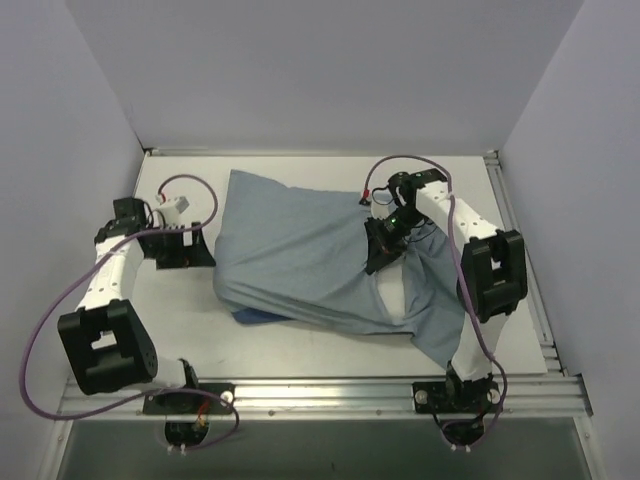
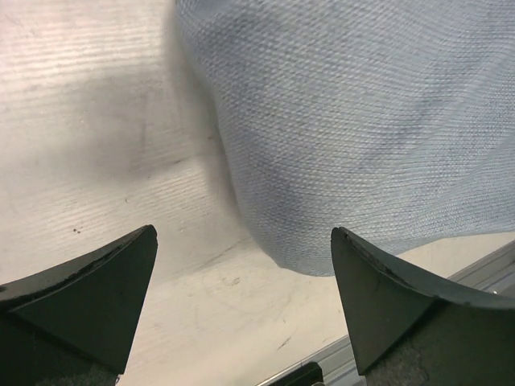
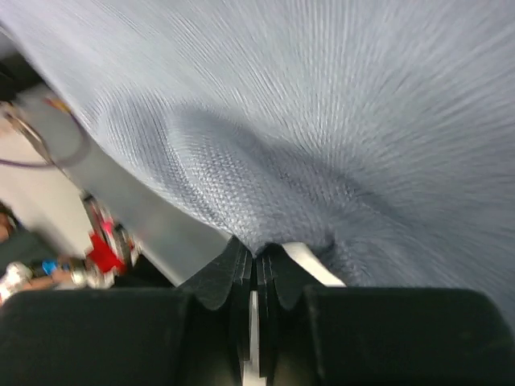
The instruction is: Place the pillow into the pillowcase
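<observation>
Next, my left hand grabs the pillowcase by the near corner of its closed end (image 1: 219, 284) (image 2: 264, 233), just above the darker blue bit.
The pillowcase (image 1: 310, 250) lies bulging across the middle of the table, pale grey-blue face up, with a darker blue bit at its near-left corner. The white pillow (image 1: 392, 298) shows through the case's opening at the right; the rest of it is hidden inside. My right gripper (image 1: 383, 255) is shut on the cloth at the upper edge of that opening and holds it lifted. In the right wrist view the jaws (image 3: 257, 259) pinch a fold of the pillowcase (image 3: 322, 121). My left gripper (image 1: 198, 250) is open and empty, just left of the case's closed end. In the left wrist view (image 2: 241, 269) it is low over the table, with the pillowcase (image 2: 362, 121) ahead.
An aluminium rail (image 1: 330, 390) runs along the near table edge, and another along the right edge (image 1: 520, 250). White walls close in the left, back and right. Purple cables loop beside both arms. A rail (image 2: 459, 277) also shows near the left gripper.
</observation>
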### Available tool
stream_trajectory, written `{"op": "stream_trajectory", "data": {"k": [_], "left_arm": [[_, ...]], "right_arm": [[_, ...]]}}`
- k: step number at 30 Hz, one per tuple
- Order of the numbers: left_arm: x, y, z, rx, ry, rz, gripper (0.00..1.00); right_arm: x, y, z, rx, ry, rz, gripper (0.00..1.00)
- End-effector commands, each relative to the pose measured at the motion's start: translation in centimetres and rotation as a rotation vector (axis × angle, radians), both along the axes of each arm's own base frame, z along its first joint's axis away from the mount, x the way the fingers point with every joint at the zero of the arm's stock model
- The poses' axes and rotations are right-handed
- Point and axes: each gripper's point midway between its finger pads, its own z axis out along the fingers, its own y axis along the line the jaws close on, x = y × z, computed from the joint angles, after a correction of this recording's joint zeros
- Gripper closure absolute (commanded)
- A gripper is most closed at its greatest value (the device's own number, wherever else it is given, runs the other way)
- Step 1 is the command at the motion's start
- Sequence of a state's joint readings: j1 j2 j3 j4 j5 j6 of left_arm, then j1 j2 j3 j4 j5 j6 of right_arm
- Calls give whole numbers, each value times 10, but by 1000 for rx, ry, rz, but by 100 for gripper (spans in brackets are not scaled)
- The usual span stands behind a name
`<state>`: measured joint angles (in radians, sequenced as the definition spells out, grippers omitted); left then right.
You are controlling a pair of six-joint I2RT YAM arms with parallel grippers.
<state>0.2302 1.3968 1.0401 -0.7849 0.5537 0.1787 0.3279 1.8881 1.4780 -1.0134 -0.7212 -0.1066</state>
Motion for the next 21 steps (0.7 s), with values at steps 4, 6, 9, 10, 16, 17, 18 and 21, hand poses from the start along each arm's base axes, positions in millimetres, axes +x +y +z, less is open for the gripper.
{"op": "stream_trajectory", "data": {"k": [4,6,9,10,16,17,18,21], "left_arm": [[-8,-32,-25,-280,97,-83,3],[0,-51,-25,-443,135,-66,3],[20,-71,-31,-532,140,-58,17],[28,-75,-29,-543,107,-78,24],[66,-89,36,-578,-29,-76,100],[79,-90,60,-579,-75,-77,100],[87,-90,75,-556,-123,-86,100],[109,-94,134,-259,-300,-147,100]], "right_arm": [[75,-11,108,259,-249,-198,100],[68,-12,106,270,-237,-190,100],[51,-12,91,262,-180,-177,100],[48,-14,88,252,-177,-175,100],[37,-16,64,238,-123,-151,100],[39,-14,65,247,-120,-153,100],[41,-11,68,269,-121,-154,100],[56,-9,83,308,-155,-168,100]]}}
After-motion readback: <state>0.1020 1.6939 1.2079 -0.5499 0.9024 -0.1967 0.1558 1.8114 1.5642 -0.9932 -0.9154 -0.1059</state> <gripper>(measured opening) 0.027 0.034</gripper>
